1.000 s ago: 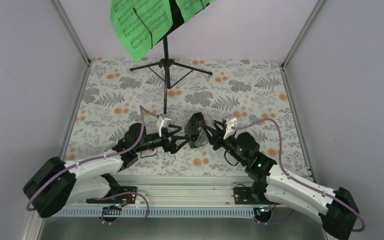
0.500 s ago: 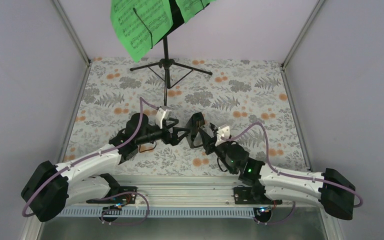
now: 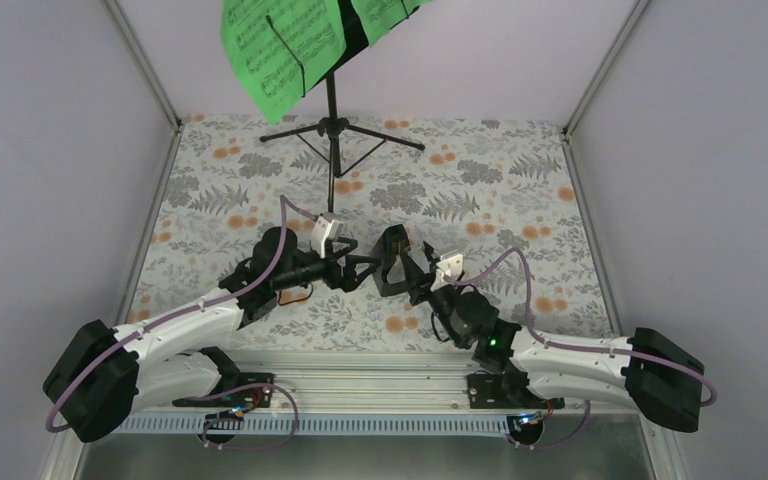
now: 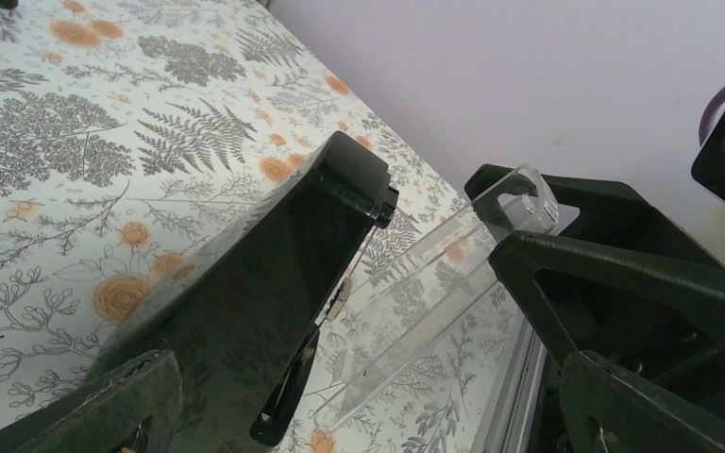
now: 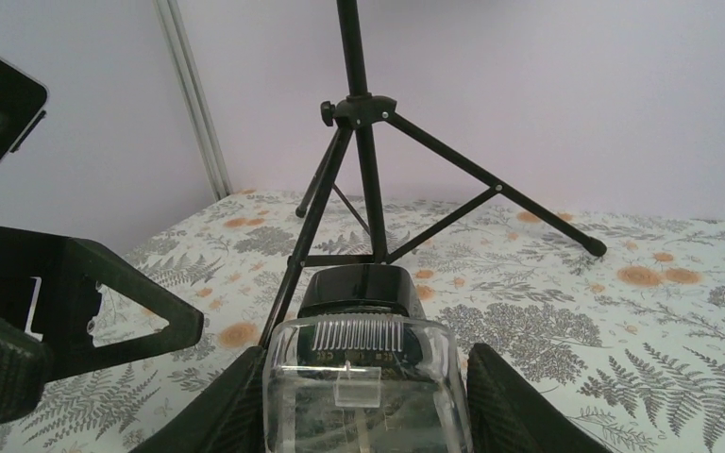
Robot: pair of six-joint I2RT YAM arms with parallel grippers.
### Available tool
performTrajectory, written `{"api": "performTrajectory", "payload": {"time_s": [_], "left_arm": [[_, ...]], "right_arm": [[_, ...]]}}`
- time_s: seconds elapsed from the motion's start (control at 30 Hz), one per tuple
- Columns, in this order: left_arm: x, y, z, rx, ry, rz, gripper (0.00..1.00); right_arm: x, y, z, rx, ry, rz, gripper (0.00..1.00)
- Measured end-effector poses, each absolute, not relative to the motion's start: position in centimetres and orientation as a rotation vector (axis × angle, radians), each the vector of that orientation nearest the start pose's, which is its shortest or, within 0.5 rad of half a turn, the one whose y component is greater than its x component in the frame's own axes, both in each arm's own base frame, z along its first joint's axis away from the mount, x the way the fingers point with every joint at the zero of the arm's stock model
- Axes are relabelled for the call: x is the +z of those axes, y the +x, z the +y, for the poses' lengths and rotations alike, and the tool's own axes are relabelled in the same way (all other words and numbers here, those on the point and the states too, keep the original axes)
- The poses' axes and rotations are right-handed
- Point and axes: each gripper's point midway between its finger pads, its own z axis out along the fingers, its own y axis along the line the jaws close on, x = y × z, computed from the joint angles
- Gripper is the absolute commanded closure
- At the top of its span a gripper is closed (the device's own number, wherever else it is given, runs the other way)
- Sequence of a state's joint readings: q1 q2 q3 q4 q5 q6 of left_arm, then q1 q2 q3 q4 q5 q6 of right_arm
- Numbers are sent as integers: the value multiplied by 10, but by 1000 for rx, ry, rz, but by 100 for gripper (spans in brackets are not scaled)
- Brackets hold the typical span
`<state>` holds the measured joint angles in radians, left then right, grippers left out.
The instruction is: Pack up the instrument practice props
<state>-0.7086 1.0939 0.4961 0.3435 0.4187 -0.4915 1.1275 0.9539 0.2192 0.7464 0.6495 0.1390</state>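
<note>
I should let go of the clear cover with my right gripper against the front of the dark metronome body (image 3: 397,270) (image 5: 362,373).
The small dark metronome (image 3: 392,262) stands mid-table between my two grippers. Its clear cover (image 4: 425,302) is off the dark body (image 4: 274,274). My right gripper (image 3: 412,282) is shut on the clear cover (image 5: 363,406), one finger on each side of it, with the dark body (image 5: 359,288) just beyond. My left gripper (image 3: 368,270) is open, and its wide fingers (image 4: 642,396) straddle the body and cover. The black tripod music stand (image 3: 332,130) stands at the back with bright green music sheets (image 3: 280,45) on its desk. Its legs also show in the right wrist view (image 5: 368,170).
The table has a floral cloth (image 3: 520,190) and is boxed in by pale walls on the left, back and right. A metal rail (image 3: 380,365) runs along the near edge by the arm bases. The stand's tripod legs (image 3: 390,140) spread over the far middle of the table.
My right arm has shifted only slightly, keeping its gripper on the metronome's cover. My left arm shifted towards the back a second ago, then stayed still.
</note>
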Motion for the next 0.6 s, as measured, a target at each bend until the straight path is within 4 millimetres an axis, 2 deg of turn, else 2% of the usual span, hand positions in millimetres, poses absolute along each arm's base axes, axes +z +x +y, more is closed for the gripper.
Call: {"api": "performTrajectory", "payload": {"time_s": [0.6], "left_arm": [[193, 224, -284, -1210, 511, 1929, 1]], "right_arm": [[203, 227, 239, 472, -289, 1537, 71]]}}
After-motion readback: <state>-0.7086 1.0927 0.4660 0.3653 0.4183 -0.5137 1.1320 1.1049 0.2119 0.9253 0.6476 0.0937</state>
